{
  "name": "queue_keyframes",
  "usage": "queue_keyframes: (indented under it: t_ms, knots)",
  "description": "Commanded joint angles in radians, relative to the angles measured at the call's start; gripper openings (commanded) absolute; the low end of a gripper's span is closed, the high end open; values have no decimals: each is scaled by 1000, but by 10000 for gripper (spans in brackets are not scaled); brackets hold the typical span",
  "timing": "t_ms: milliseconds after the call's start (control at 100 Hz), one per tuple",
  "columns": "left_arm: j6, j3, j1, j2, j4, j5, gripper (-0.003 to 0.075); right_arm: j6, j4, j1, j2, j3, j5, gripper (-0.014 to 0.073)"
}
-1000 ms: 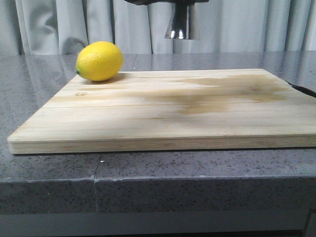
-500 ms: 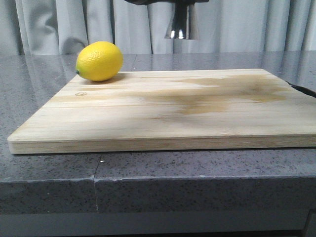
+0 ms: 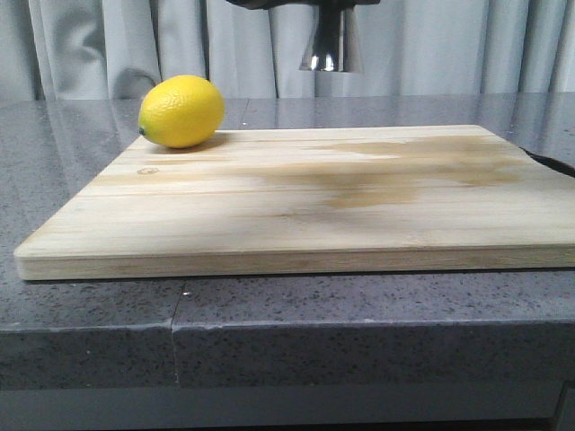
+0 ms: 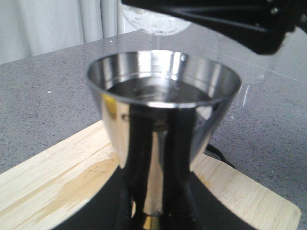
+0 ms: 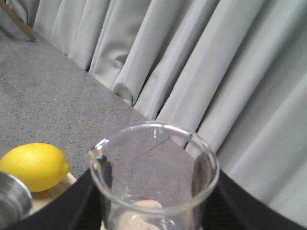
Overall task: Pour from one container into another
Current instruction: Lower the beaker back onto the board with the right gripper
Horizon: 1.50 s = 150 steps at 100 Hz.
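Observation:
I should use my right gripper to set the clear glass beaker down on the damp stain (image 3: 435, 145) near the back edge of the wooden board.
My left gripper (image 4: 156, 191) is shut on the narrow waist of the steel jigger (image 4: 163, 110), with a dark finger on each side. The jigger stands upright with clear liquid in its upper cup. In the front view only its lower cone (image 3: 331, 45) shows, high above the wooden board (image 3: 314, 206). My right gripper (image 5: 153, 213) is shut on the clear glass beaker (image 5: 153, 177), which looks almost empty. In the left wrist view the beaker (image 4: 154, 23) hangs just above the jigger's far rim, under the right gripper's dark fingers (image 4: 225, 17). The jigger's rim (image 5: 12, 196) shows beside the beaker.
A yellow lemon (image 3: 181, 110) lies at the board's far left corner. The board has a damp stain (image 3: 377, 180) and rests on a grey stone counter (image 3: 269, 341). A dark cable (image 3: 552, 164) runs off its right edge. Grey curtains hang behind.

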Motion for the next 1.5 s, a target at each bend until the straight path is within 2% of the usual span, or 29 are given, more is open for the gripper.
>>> queue_keyframes:
  t_ms: [0,90,280,380,480,850,1300,1390,1490]
  knots:
    - [-11,-28,-9,-41,-4,-89,-19,37,37,-45,4,-12,-34,234]
    - [-11,-28,-9,-41,-4,-89,-19,37,40,-100,49,18,-100,234]
    - [-11,-28,-9,-41,3,-89,-19,37,123,-231,169,95,-353,234]
    - [-11,-28,-9,-41,4,-89,-19,37,125,-287,240,112,-500,234]
    - [-11,-28,-9,-41,4,-89,-19,35,125,-321,310,112,-566,234]
    - [-11,-28,-9,-41,4,-89,-19,-105,125,-334,461,112,-625,234]
    - [-11,-28,-9,-41,4,-85,-19,-150,125,-334,505,112,-644,241]
    - [-11,-28,-9,-41,4,-85,-19,-150,125,-334,505,110,-646,289]
    - [-11,-28,-9,-41,4,-85,-19,-150,125,-334,505,110,-646,394]
